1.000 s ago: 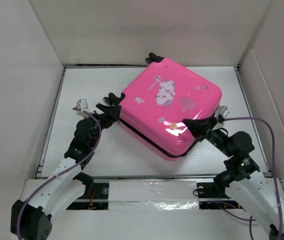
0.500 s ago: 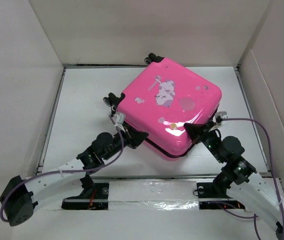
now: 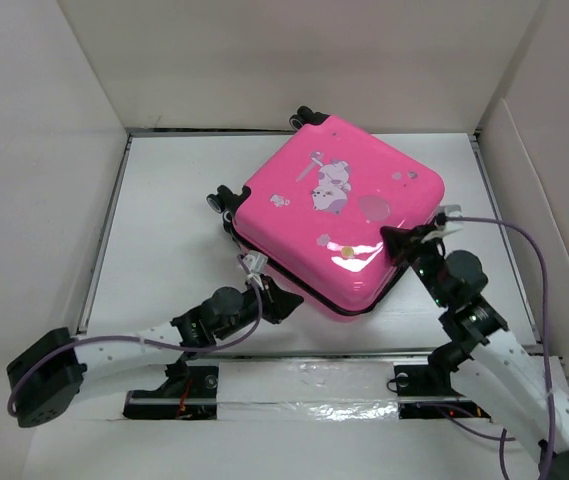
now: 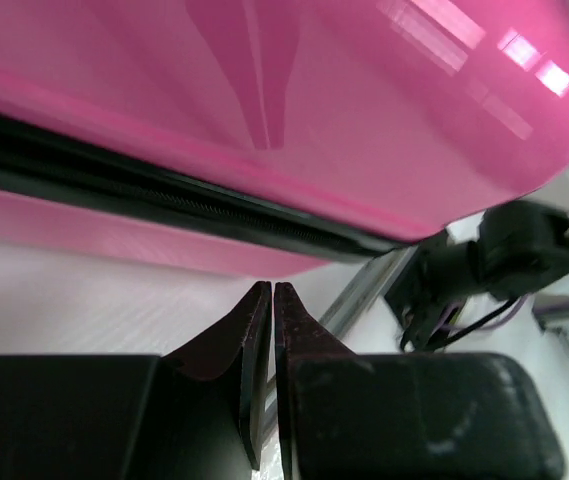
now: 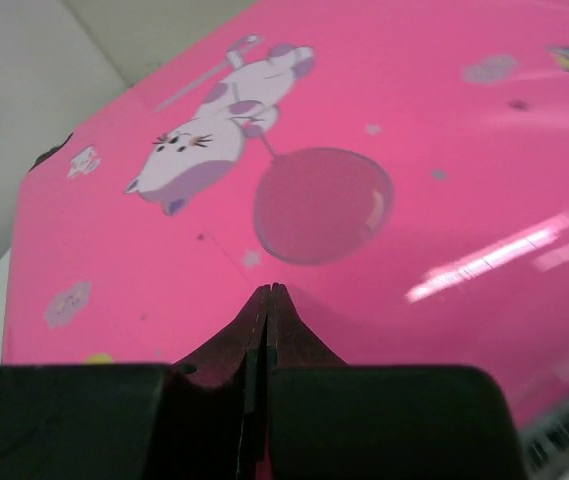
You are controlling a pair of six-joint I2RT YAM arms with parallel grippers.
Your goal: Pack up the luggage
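My right gripper is shut on the suitcase's lid above the zipper; it should back off, open, then take the zipper's pull at the suitcase's near corner (image 3: 352, 309).
The luggage (image 3: 339, 220) is a glossy hot-pink hard-shell suitcase lying flat and closed on the white table, cartoon animal and balloon print facing up. Its black zipper seam (image 4: 164, 190) runs across the left wrist view. My left gripper (image 3: 286, 300) is shut with nothing in it, low on the table just short of the case's near-left side (image 4: 269, 287). My right gripper (image 3: 392, 240) is also shut and empty, its tip resting on or just over the lid's near-right part (image 5: 267, 290), below the balloon print (image 5: 324, 205).
Black wheels (image 3: 226, 198) stick out at the case's left corner and more (image 3: 306, 115) at its far corner. White walls (image 3: 44, 180) enclose the table on three sides. A metal rail (image 3: 304, 382) runs along the near edge between the arm bases.
The left gripper has closed and swung from the case's left-corner wheels down to its near-left side, the arm dropping low. The right gripper edged slightly right along the lid.
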